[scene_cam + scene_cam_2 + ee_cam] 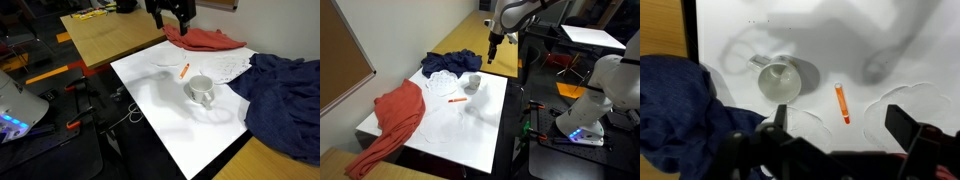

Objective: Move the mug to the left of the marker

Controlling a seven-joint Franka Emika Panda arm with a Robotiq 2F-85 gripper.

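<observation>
My gripper should close on the mug's rim point(191, 82) point(799, 85), on the side that faces the orange marker and points away from the mug's handle.
A pale grey mug point(200, 90) stands upright on the white table top point(170, 120), its handle toward the front edge. It also shows in the other exterior view point(473, 83) and the wrist view point(778, 80). An orange marker point(184, 70) lies flat a little apart from the mug, and shows too in an exterior view point(457, 101) and the wrist view point(841, 100). My gripper point(172, 15) hangs high above the table, open and empty. In the wrist view its fingers point(840, 120) straddle the marker far below.
A red cloth point(205, 38) lies at one end of the white top and a dark blue cloth point(285, 95) at the other, close to the mug. A wooden table point(100, 35) adjoins. Cables and a white machine point(595, 100) stand beside the table.
</observation>
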